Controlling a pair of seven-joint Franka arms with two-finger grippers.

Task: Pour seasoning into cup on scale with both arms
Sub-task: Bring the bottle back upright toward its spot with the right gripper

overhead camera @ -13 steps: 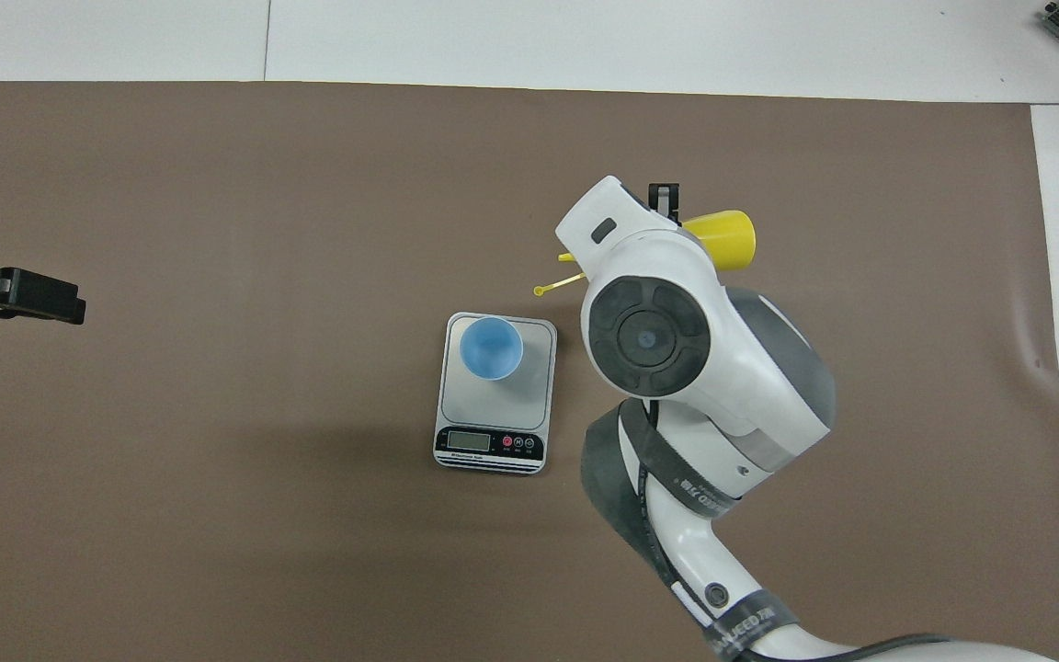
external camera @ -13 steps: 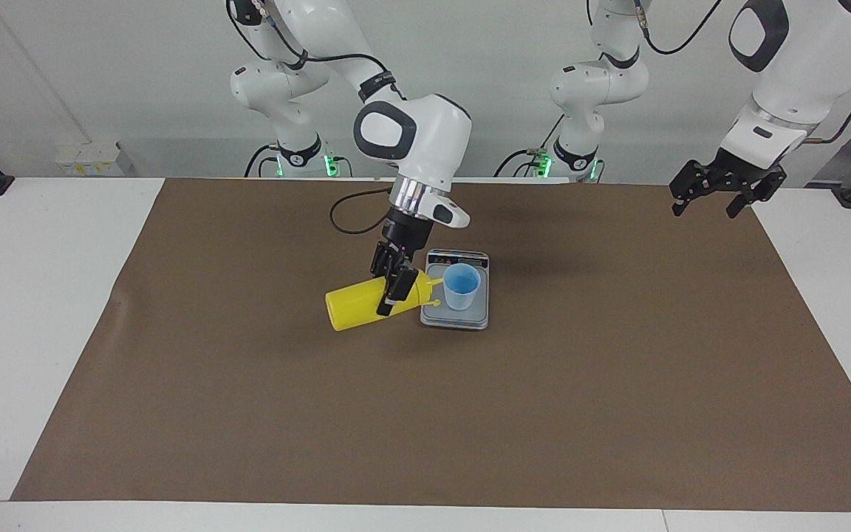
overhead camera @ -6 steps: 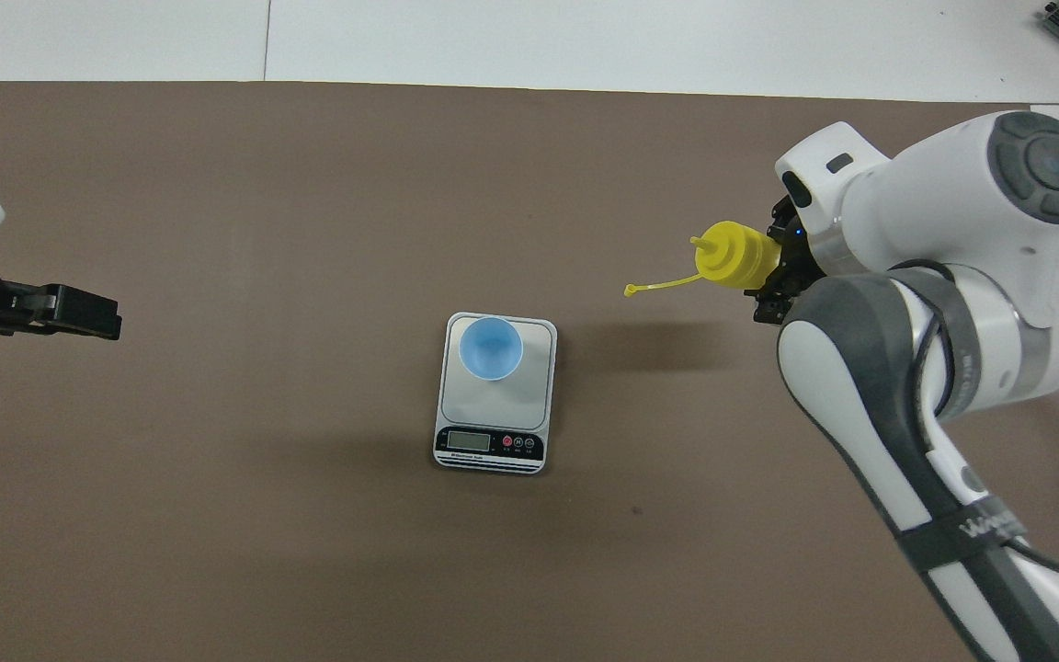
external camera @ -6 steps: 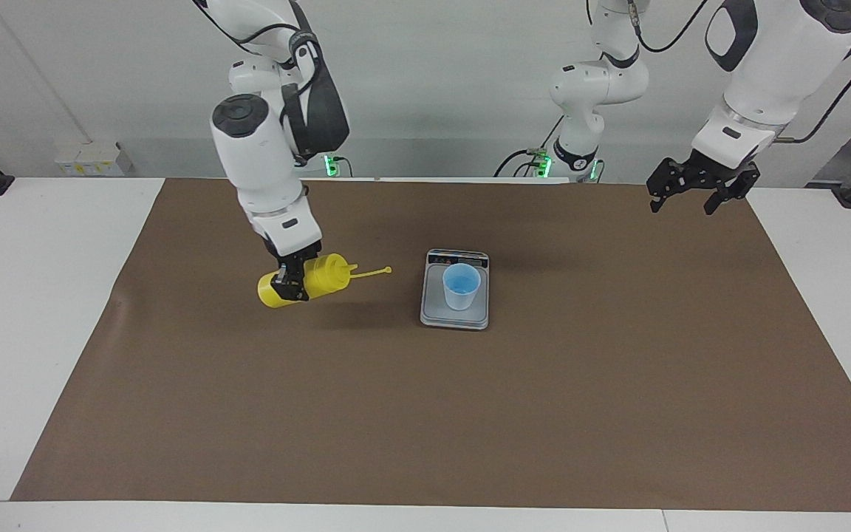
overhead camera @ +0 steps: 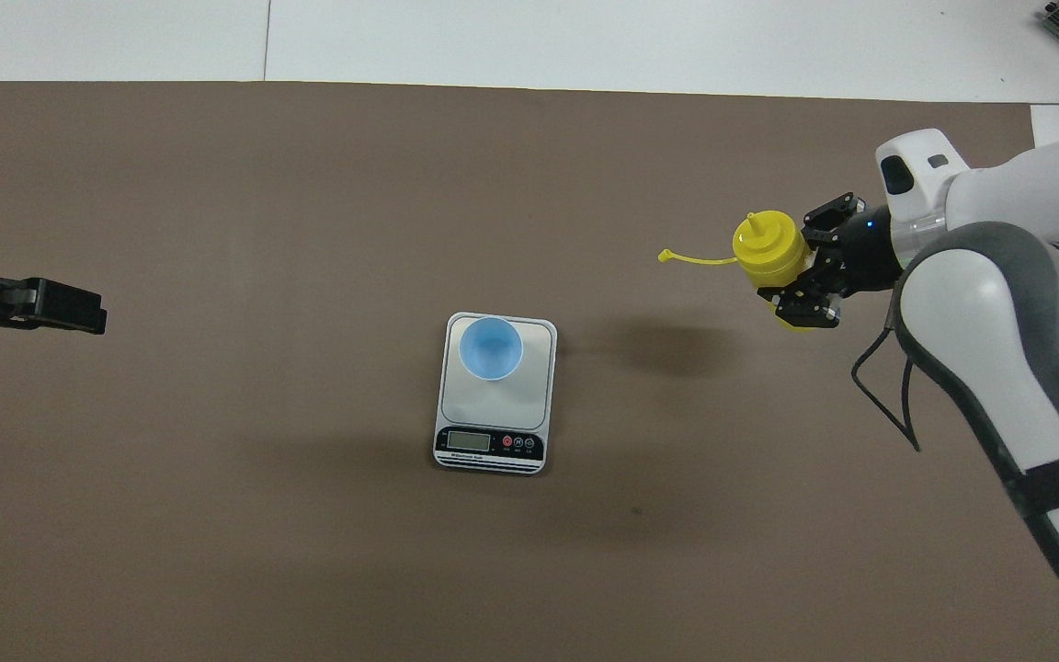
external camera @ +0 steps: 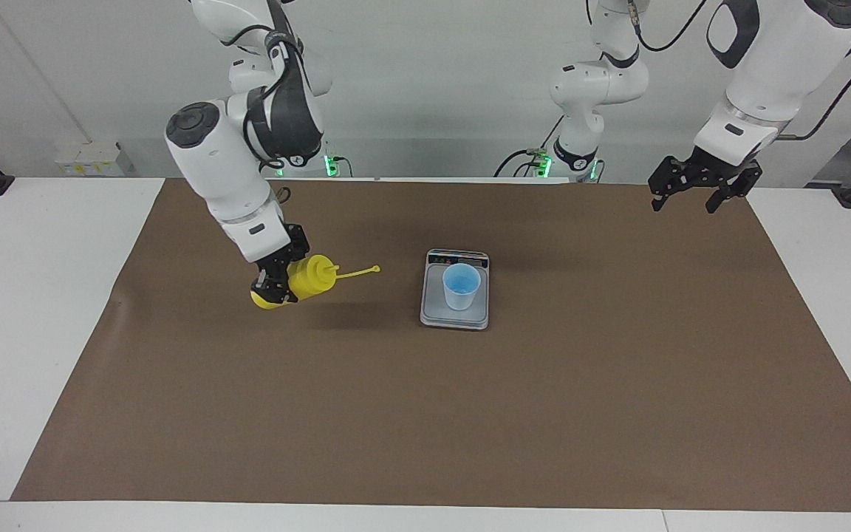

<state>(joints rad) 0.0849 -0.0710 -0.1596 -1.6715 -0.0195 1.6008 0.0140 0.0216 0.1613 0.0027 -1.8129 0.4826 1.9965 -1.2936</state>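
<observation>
The yellow seasoning bottle, which now hangs tilted above the mat, will go down from my right gripper onto the brown mat (overhead camera: 723,332) between the scale and the black cable.
The yellow seasoning bottle (external camera: 312,275) hangs tilted above the brown mat, toward the right arm's end of the table and apart from the scale. Its nozzle points toward the scale and its cap strap (external camera: 357,273) sticks out the same way. My right gripper (external camera: 275,285) is shut on the bottle's body; both also show in the overhead view, the bottle (overhead camera: 767,250) and the gripper (overhead camera: 810,272). The light blue cup (external camera: 462,286) stands upright on the silver-grey scale (external camera: 455,318), on the plate's part farther from the robots (overhead camera: 491,347). My left gripper (external camera: 697,193) waits open and empty, raised over the mat's edge at the left arm's end.
A brown mat (external camera: 425,414) covers most of the white table (external camera: 41,310). The scale's display strip (overhead camera: 489,443) faces the robots. A black cable (overhead camera: 879,386) hangs from the right arm over the mat.
My right gripper has carried the bottle away from the cup toward the right arm's end of the table and turned it more upright. The left gripper has shifted only slightly.
</observation>
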